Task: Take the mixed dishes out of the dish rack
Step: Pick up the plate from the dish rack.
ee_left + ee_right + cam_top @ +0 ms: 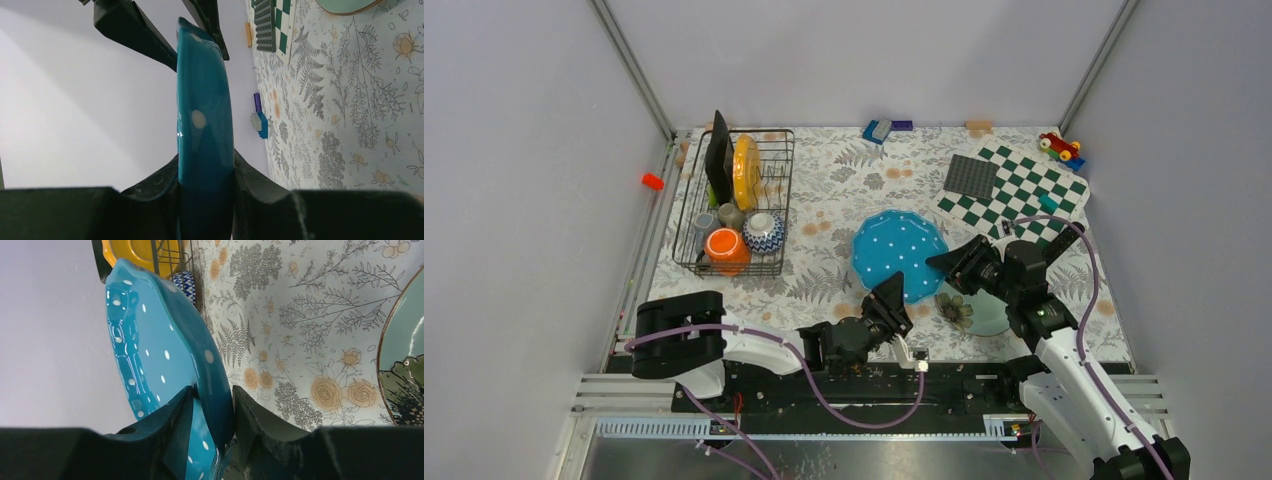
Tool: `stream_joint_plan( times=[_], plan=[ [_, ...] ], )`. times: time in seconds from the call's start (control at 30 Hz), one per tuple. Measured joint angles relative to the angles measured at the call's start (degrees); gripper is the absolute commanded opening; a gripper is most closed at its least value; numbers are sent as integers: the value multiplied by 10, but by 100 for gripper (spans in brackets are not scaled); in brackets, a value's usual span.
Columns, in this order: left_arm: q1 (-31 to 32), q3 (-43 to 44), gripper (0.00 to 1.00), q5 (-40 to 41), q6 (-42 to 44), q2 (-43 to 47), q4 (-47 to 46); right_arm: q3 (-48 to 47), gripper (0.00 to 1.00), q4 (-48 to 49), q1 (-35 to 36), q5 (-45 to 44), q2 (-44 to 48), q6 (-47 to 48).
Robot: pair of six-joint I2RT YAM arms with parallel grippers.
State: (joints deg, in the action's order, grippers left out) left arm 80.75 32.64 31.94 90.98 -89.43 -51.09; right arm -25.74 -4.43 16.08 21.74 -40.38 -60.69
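Note:
The robot's right gripper needs to set the blue white-dotted plate down on top of the pale plate (977, 296).
The blue white-dotted plate (899, 250) hangs well above the floral cloth, gripped by both arms. My left gripper (894, 297) is shut on its near rim, and the plate (202, 125) is held nearly flat between the pads. On the right rim my right gripper (951, 262) is shut too, one finger on each face of the plate (160, 355). The dish rack (779, 200) at the left holds a yellow plate (745, 170), a black square plate (718, 155), an orange mug (724, 247), a patterned bowl (762, 232) and a grey cup (730, 214).
A pale plate (979, 310) lies on the cloth, partly under the right arm. The green-white chequered board (1024, 190) with a dark studded square (971, 177) sits at back right. A toy car (1059, 147) and a blue block (879, 130) lie along the back wall.

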Motion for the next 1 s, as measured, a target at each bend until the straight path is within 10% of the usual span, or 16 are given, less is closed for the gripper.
stream_joint_plan(
  times=[0.4, 0.6, 1.0],
  plan=[
    [5, 1, 1, 2, -30, -30, -96, 36, 23, 97, 0, 32, 24, -47],
    [8, 8, 97, 1, -16, -33, -135, 51, 0, 103, 1, 28, 49, -71],
    [14, 24, 99, -1, -33, -31, -164, 92, 0, 106, 4, -20, 117, -125]
  ],
)
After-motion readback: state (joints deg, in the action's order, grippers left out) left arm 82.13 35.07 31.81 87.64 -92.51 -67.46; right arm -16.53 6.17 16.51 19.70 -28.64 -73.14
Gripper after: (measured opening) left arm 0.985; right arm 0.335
